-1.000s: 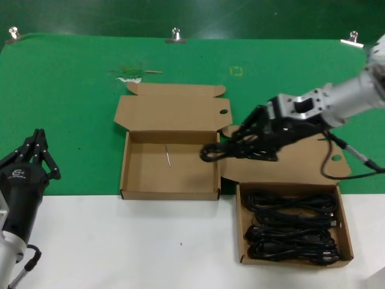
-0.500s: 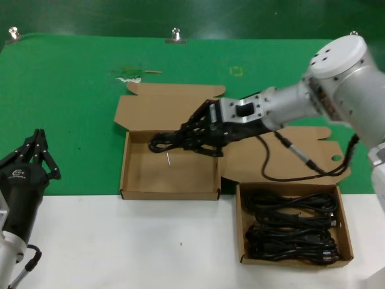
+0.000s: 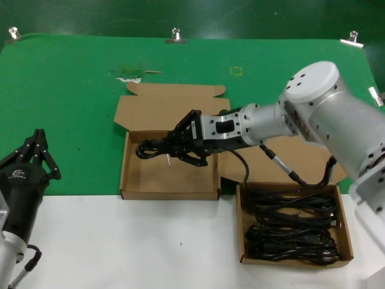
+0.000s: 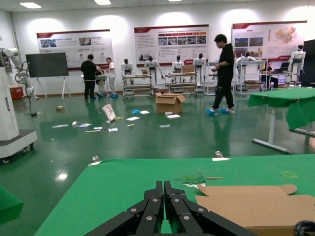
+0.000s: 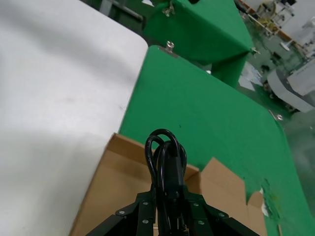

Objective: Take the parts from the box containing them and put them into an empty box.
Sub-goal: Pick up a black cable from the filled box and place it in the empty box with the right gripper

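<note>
I need to release the coiled black cable with my right gripper on the bottom of the empty box [image 3: 155, 173] [image 5: 129, 194] near its front side.
My right gripper [image 3: 183, 147] is shut on one coiled black cable [image 3: 150, 148] and holds it level over the floor of the empty box [image 3: 169, 194], the left carton with its flap lid open behind. In the right wrist view the cable's looped end [image 5: 166, 155] sticks out past the gripper [image 5: 170, 199] above the brown box floor [image 5: 110, 196]. The box containing the parts [image 3: 295, 263] lies at the front right, with several black cable bundles [image 3: 292, 232] inside. My left gripper [image 3: 40, 135] is parked shut at the table's left, shown in its wrist view [image 4: 163, 189] with nothing in it.
A green cloth [image 3: 72, 96] covers the back of the table and a white surface [image 3: 132, 247] the front. The right arm's own black cable [image 3: 283, 168] hangs across the right box's lid. Paper scraps [image 3: 127, 75] lie behind the left box.
The right arm has swung left with the cable, from above the right box's lid to over the left box, and has come lower. The left arm has not moved.
</note>
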Controlling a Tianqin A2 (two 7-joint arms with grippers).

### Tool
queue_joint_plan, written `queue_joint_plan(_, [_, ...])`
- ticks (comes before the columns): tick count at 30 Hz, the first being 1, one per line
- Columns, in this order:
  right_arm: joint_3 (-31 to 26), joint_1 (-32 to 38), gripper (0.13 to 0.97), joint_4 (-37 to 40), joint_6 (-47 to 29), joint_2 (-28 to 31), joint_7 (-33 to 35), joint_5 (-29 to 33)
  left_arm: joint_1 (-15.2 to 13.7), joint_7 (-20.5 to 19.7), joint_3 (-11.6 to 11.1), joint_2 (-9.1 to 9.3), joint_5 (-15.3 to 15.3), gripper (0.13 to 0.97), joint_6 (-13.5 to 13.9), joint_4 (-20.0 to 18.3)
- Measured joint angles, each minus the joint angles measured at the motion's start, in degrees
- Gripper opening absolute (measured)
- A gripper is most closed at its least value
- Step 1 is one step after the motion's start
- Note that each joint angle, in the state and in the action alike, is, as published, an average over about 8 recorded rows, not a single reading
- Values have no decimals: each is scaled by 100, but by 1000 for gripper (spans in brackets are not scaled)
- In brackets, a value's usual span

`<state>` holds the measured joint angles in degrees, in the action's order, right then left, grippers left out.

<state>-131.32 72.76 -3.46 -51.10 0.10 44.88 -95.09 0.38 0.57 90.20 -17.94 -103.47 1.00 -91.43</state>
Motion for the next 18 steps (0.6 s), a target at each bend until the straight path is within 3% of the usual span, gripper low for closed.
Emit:
queue_joint_plan(10, [-1751,-279,227,-187,665,-9,78,-1796,0,0,0,0,0,151,0,0])
queue_joint_plan(18, [-2437,-427,227,-255,875,-10,142,-2485,0,0,0,0,0,151,0,0])
